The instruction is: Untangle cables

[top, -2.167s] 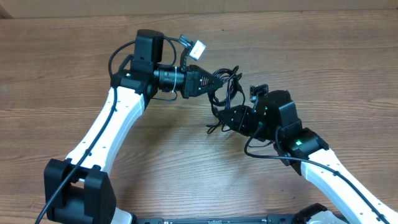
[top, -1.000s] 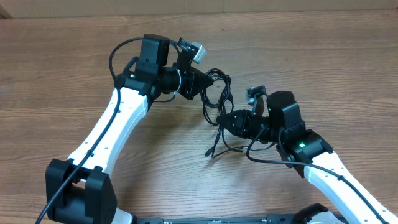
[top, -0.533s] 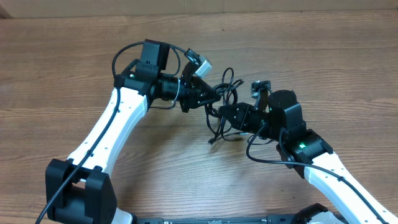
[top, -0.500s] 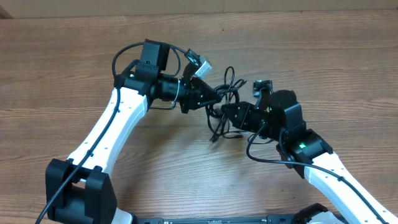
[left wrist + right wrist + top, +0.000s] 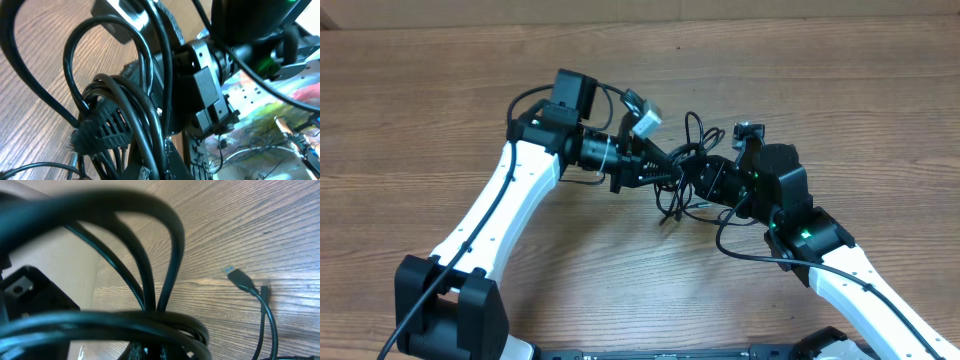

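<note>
Next, my right gripper opens, backs off and takes the cables' upper loops (image 5: pixel 694 122), because it is pinching their crossing loops together next to my left gripper.
The cables (image 5: pixel 689 133) are a tangled bundle of thin black cords hanging between my two grippers at the table's centre, with loose ends trailing on the wood at the lower left. My left gripper (image 5: pixel 665 172) is shut on the bundle from the left. My right gripper (image 5: pixel 703 178) is shut on it from the right, very close to the left one. In the left wrist view the cords (image 5: pixel 145 112) run through the left gripper (image 5: pixel 160 169), and a ribbed gripper finger is beside them. In the right wrist view blurred loops (image 5: pixel 150 322) fill the frame above the right gripper (image 5: pixel 170 352). A blue-tipped plug (image 5: pixel 239 277) lies on the wood.
The wooden table (image 5: pixel 840 90) spreads all round. A silver-faced camera (image 5: pixel 645 122) sticks up from my left wrist. The right arm's black body (image 5: pixel 200 90) is close in front of the left wrist camera. The table's far edge runs along the top.
My left gripper has moved right and towards me with the bundle, and my right gripper has moved up and away. The two grippers are now almost touching, and the loops are bunched between them.
</note>
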`<state>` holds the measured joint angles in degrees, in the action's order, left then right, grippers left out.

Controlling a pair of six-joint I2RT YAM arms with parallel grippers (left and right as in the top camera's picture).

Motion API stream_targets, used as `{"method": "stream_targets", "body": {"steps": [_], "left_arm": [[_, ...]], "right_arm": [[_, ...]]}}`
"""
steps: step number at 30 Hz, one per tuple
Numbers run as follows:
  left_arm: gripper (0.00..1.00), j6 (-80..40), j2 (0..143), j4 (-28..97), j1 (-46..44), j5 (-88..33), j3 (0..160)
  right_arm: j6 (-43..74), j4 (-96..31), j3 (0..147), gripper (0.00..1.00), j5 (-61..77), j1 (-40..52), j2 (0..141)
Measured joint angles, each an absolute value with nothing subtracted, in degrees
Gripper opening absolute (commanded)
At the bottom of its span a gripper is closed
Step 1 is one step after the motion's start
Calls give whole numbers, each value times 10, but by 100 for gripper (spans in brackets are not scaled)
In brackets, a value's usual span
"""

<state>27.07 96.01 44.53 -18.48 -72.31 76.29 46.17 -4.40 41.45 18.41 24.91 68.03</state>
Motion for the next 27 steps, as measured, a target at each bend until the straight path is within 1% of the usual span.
{"method": "stream_targets", "body": {"steps": [1,2,8,10,11,13,16,22,27], "left_arm": [[4,275,960,450,-189,-714,763],[4,276,960,453,-192,-706,763],[4,279,960,464,-199,-618,763],[4,279,960,465,-199,-600,763],[4,279,960,465,-199,-596,763],[4,279,960,464,-199,-578,763],[4,272,960,458,-199,-550,763],[4,245,960,424,-199,-489,763],[4,239,960,420,-199,-461,763]], "right_arm": [[463,-44,415,8,184,249,680],[464,-44,415,13,187,249,680],[468,-39,413,19,202,248,680],[470,-39,412,29,202,248,681],[467,-39,411,38,201,248,681],[467,-44,411,50,199,247,681],[468,-66,409,63,199,244,681],[469,-123,409,64,224,245,681],[469,-138,409,70,247,245,681]]}}
